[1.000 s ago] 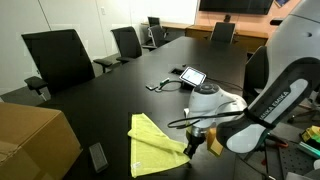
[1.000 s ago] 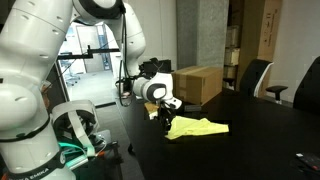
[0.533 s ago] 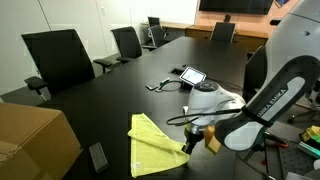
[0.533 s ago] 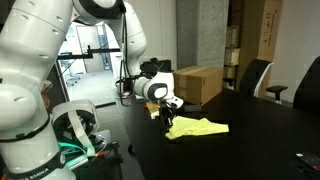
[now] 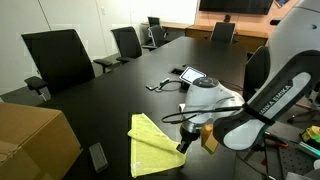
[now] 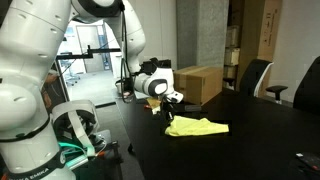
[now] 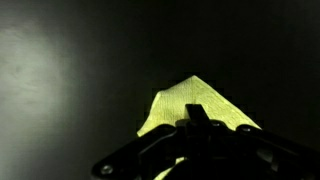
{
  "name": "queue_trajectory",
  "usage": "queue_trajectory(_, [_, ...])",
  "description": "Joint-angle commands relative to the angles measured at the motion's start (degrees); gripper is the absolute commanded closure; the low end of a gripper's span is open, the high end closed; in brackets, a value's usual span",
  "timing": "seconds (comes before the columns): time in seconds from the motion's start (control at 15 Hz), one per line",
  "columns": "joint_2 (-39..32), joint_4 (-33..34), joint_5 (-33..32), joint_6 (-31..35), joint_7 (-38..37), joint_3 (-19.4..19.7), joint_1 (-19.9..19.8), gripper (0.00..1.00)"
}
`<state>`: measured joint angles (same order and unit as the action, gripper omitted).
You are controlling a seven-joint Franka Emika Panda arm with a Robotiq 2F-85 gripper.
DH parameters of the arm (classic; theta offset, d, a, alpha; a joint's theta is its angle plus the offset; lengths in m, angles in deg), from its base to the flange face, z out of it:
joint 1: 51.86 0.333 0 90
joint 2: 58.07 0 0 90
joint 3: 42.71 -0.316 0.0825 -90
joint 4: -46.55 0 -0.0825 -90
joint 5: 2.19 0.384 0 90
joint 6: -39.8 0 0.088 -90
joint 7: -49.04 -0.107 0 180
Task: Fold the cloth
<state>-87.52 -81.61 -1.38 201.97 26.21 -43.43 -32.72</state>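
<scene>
I should next carry the yellow cloth's raised corner over and release it against the near end of the small dark device (image 5: 105,170). My shut gripper now holds that corner up off the black table.
A yellow cloth (image 5: 152,140) lies on the black table (image 5: 110,100), with one corner raised in my gripper; it also shows in an exterior view (image 6: 197,126). My gripper (image 5: 185,146) holds that corner just above the table (image 6: 171,108). In the wrist view the dark fingers (image 7: 195,115) sit together on the cloth (image 7: 185,98), which runs down to the table below them. The fingers are shut with the cloth's corner between them.
A cardboard box (image 5: 30,140) stands at the table's end and also shows in an exterior view (image 6: 198,82). A tablet (image 5: 192,75) and a cable (image 5: 160,85) lie further along. A small dark device (image 5: 97,156) lies near the cloth. Office chairs (image 5: 60,55) line the table.
My gripper has risen slightly with the cloth's corner. The rest of the cloth has not visibly moved.
</scene>
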Motion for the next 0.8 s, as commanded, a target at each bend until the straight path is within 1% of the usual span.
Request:
queue_trajectory(0.0, [3.56,1.83,0.55,0.16,2.40,-2.93,0.03,0.98])
queue_trajectory(0.2, [3.57,6.34,-0.57,-1.28,3.64,-4.91,1.32,0.98])
queue_trajectory(0.33, [1.17,10.80,-1.21,-2.22,5.01,-5.99,1.99,0.98])
queue_trajectory(0.53, [-3.44,17.82,-0.64,-5.72,8.94,-8.69,1.66,0.98])
queue_trajectory(0.67, [-6.90,22.01,-1.50,-8.12,10.89,-9.11,2.43,0.98])
queue_trajectory(0.73, [-8.62,24.00,-2.64,-9.21,11.55,-8.59,3.46,0.98])
